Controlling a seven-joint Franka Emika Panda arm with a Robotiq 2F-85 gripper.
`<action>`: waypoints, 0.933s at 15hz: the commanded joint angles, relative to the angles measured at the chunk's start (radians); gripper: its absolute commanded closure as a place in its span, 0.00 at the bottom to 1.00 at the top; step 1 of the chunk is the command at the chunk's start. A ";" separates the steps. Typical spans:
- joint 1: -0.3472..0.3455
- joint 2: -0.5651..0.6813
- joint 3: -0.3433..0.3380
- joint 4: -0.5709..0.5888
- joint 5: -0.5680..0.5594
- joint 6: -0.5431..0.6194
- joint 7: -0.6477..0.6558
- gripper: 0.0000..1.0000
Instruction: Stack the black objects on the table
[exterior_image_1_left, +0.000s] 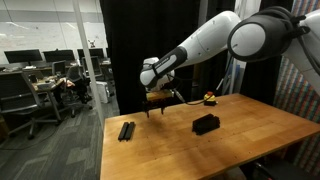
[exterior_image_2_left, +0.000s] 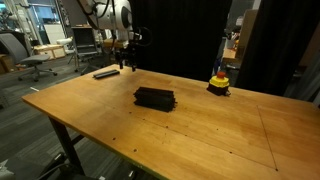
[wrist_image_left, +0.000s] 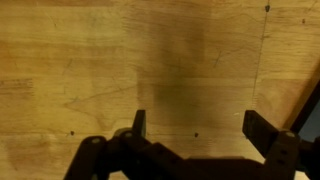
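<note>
I need to next close on the long sides of the black bar (exterior_image_1_left: 127, 131) lying flat near the table's end, apart from the stack.
A stack of black bars (exterior_image_1_left: 206, 124) lies near the middle of the wooden table (exterior_image_1_left: 250, 150); it also shows in an exterior view (exterior_image_2_left: 155, 98). Two more black bars lie flat near a table end (exterior_image_2_left: 105, 73). My gripper (exterior_image_1_left: 158, 108) hangs above the table between bars and stack, also seen in an exterior view (exterior_image_2_left: 126, 62). In the wrist view its fingers (wrist_image_left: 200, 130) are spread wide with only bare wood between them. Part of a black bar shows at the right edge of the wrist view.
A small yellow-and-red rounded object (exterior_image_2_left: 218, 83) sits near the table's far edge (exterior_image_1_left: 209, 98). A black curtain hangs behind the table. Office desks, monitors and chairs (exterior_image_1_left: 30, 85) stand beyond the table.
</note>
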 joint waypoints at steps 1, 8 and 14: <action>0.014 0.096 0.012 0.181 0.043 -0.085 -0.110 0.00; 0.033 0.207 0.064 0.341 0.122 -0.114 -0.207 0.00; 0.081 0.290 0.064 0.457 0.154 -0.166 -0.151 0.00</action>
